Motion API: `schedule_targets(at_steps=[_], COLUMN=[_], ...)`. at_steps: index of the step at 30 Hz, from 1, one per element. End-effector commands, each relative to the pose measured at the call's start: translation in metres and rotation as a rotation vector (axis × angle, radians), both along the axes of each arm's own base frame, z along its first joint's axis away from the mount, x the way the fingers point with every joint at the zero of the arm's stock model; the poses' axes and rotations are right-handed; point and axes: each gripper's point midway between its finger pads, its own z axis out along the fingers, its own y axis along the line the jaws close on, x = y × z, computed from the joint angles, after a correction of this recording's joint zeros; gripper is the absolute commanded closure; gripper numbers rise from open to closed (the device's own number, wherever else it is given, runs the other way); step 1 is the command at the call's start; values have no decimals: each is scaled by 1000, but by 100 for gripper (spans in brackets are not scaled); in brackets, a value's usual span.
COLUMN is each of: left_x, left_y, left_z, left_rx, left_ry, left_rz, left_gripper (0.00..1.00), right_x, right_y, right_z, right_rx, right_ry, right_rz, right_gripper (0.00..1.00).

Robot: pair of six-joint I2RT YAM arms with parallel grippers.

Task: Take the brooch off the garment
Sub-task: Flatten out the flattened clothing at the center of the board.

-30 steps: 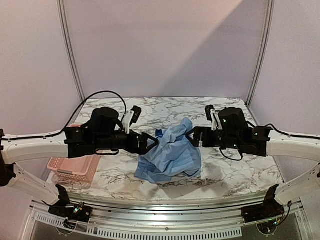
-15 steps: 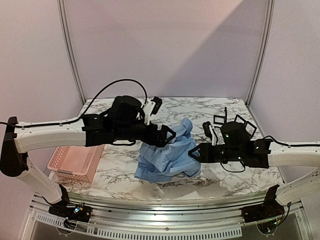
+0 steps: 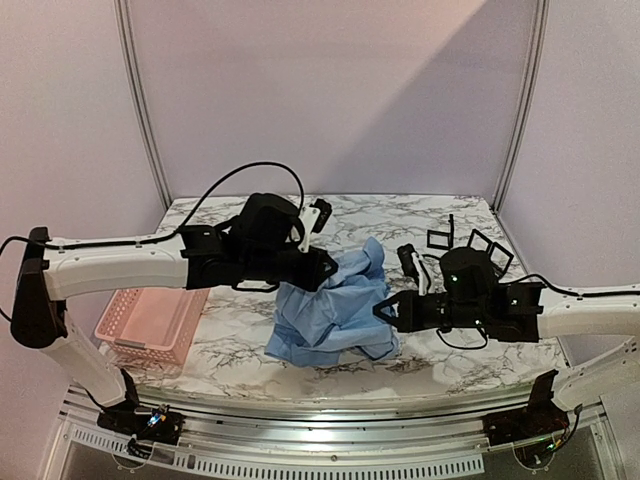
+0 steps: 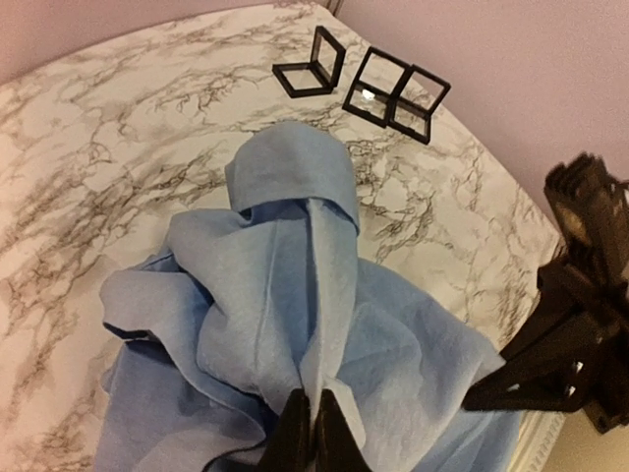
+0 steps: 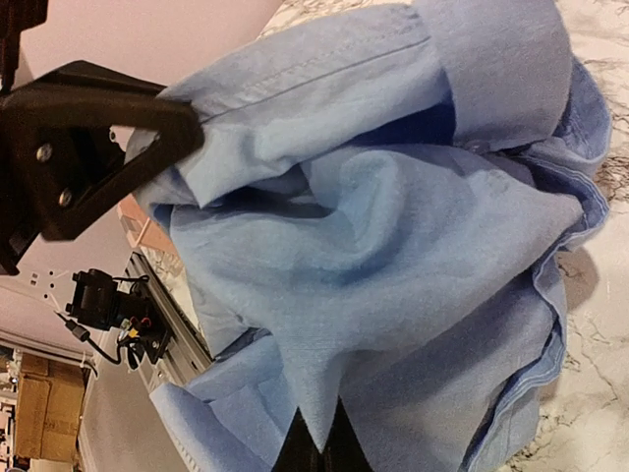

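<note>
Next, I open my right gripper, which pinches a fold below the heaped shirt's collar, then take the collar (image 3: 373,254) and lift the shirt to unfold it.
The garment (image 3: 335,310), a crumpled light blue shirt, lies in a heap mid-table. My left gripper (image 3: 322,270) is at its upper left edge and is shut on a raised fold of the cloth (image 4: 314,295); in the left wrist view the fingertips (image 4: 313,433) pinch that fold. At the shirt's right side, my right gripper (image 3: 385,310) is shut on a pointed flap of fabric (image 5: 334,393), its tips (image 5: 319,447) closed round it. The garment (image 5: 393,216) fills the right wrist view. The brooch is hidden in every view.
A pink basket (image 3: 150,325) stands at the table's left front edge. Several black open frames (image 3: 470,243) stand at the back right, also in the left wrist view (image 4: 364,79). The marble table (image 3: 470,350) shows around the shirt.
Both grippers have gone from open to shut on the shirt. The left arm reached right to the cloth and the right arm came forward and lower. The shirt is bunched between them.
</note>
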Motion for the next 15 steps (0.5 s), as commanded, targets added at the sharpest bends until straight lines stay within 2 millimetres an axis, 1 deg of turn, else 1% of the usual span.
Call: schedule_targets(at_steps=[1,5,6,8,9,10,11,12,13,14,15], left_x=[-5,0,3,12,17,21,24,27,30,31,34], left_y=[5,26,34,54,63,71,80,87,93,99,105], left_z=[6,13,14,19,22,24,24,26,27,29,31], left_rx=[-13,-4,3,4,3,1,8,12,14,23,35], left_ry=[1,-12,-15,-17,-12,-3,18,36,58,71,78], left_rz=[10,49,70,109,120,128,127,123,109,99,92], left_gripper=[100,100,100,100,100,100,100,100,100,100,100], right_x=[-16,-33,-38,-45,-50,-54,-57,-61,-64,-67,-70], right_y=[17,45,53,72,81,92,102,113,123,131,138], right_z=[15,23,25,19,22,16,18,19,19,26,32], right_rx=[26,42,45,24,25,9,15,32,51,88,122], right_ry=[-60,-85,-90,-84,-90,-88,-92,-89,-84,-85,-90], right_rz=[76,169,195,244,272,302,329,368,399,433,459], right_gripper=[100,100,100,100,100,100,100,98,93,87,76])
